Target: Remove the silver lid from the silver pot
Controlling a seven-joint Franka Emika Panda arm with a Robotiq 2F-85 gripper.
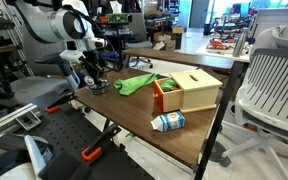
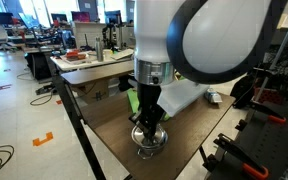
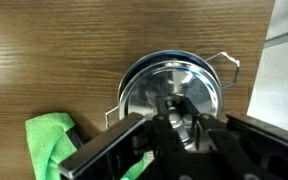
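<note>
The robot's gripper will release the silver lid, which now sits on the silver pot, on the wooden table [image 1: 118,77] next to the green cloth, just beyond the silver pot.
The silver lid [image 3: 169,85] is held just above the silver pot [image 3: 227,64], whose wire handles stick out on both sides. In the wrist view my gripper [image 3: 180,118] is straight above it, with both fingers closed against the lid's small centre knob. In both exterior views the gripper [image 1: 94,78] [image 2: 148,128] points straight down onto the pot [image 1: 96,86] [image 2: 149,141], which stands on the wooden table near its corner. The lid is lifted off the pot, its rim out of line with the pot's.
A green cloth [image 1: 134,83] [image 3: 46,135] lies right beside the pot. A wooden box [image 1: 191,90] and a blue-and-white carton [image 1: 168,122] stand further along the table. The table edge [image 2: 109,150] is close to the pot. A white chair [image 1: 274,85] stands beyond.
</note>
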